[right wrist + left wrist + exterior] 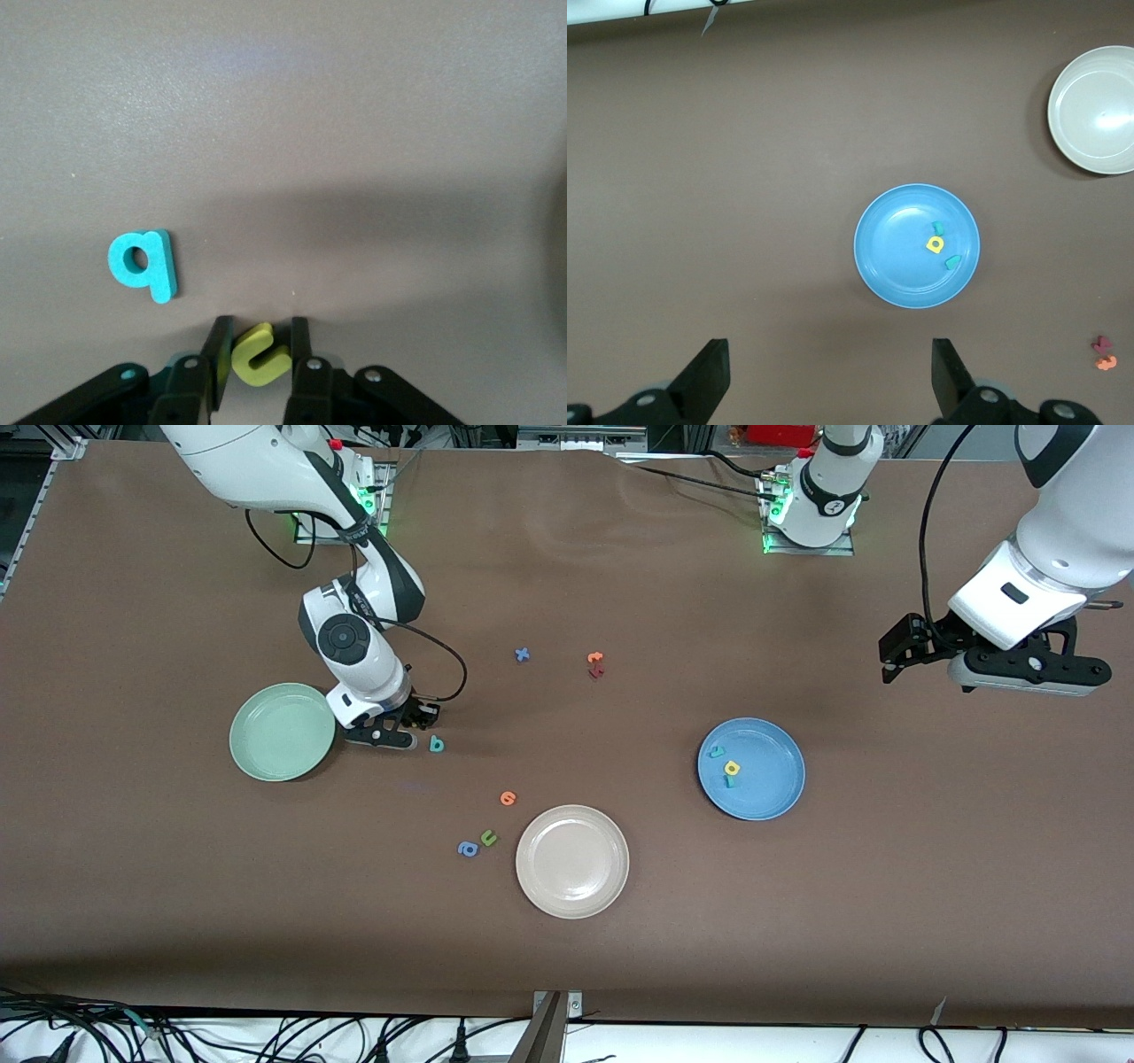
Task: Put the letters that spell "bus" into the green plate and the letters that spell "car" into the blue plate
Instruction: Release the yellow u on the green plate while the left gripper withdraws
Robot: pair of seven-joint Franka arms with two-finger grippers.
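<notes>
Next, my right gripper releases the yellow u, letting it rest near the middle of the empty green plate (267, 733).
My right gripper (391, 735) is down at the table beside the green plate (282, 732), shut on the yellow u (260, 355), which lies flat between its fingers (217, 348). The teal b (436, 744) (142, 263) lies on the table just beside that gripper. The blue plate (751, 768) (917, 245) holds a teal c (717, 751), a yellow a (732, 767) and a teal r (730, 781). My left gripper (1030, 676) (830, 381) hangs open with nothing in it, high over the left arm's end of the table.
A beige-white plate (572, 860) sits nearest the front camera. Beside it lie an orange letter (508, 798), a green u (488, 837) and a blue a (468, 849). A blue x (523, 654), an orange piece (595, 657) and a maroon piece (596, 672) lie toward the bases.
</notes>
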